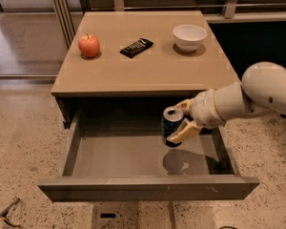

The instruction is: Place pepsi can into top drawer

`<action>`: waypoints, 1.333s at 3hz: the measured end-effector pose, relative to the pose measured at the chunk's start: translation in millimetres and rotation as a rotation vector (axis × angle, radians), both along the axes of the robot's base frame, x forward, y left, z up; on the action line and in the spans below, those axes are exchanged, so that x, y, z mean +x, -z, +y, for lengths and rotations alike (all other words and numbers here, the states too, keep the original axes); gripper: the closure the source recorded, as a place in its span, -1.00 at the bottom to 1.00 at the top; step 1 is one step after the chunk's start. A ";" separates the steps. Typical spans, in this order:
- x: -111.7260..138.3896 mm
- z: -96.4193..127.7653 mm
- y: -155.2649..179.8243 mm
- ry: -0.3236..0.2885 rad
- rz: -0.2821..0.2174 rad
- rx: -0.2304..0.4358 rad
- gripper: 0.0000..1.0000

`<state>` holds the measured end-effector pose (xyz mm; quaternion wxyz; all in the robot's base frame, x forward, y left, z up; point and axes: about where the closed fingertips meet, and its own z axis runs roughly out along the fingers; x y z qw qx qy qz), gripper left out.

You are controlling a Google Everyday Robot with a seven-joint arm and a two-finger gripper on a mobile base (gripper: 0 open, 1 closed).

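Note:
My gripper is going to set the pepsi can, now held upright over the open drawer, down on the grey drawer's bottom near the front panel (172, 164).
The pepsi can (170, 125), dark blue with a silver top, is held upright by my gripper (182, 120), whose cream fingers are shut around it. The gripper comes in from the right on a white arm and holds the can over the right half of the open top drawer (119, 156), a little above its grey floor. The can's shadow lies on the drawer floor just below it. The drawer is pulled fully out from under the tan-topped cabinet (148, 70).
On the cabinet top stand a red apple (89, 45) at the left, a dark snack packet (136, 47) in the middle and a white bowl (189, 36) at the right. Speckled floor surrounds the cabinet.

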<state>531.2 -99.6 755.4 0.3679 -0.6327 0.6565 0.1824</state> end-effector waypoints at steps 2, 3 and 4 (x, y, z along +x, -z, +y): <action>-0.5 -7.0 58.2 0.032 0.036 0.019 1.00; -0.2 -8.3 65.3 0.027 0.023 0.016 1.00; 2.1 -8.9 81.2 0.019 0.001 0.030 1.00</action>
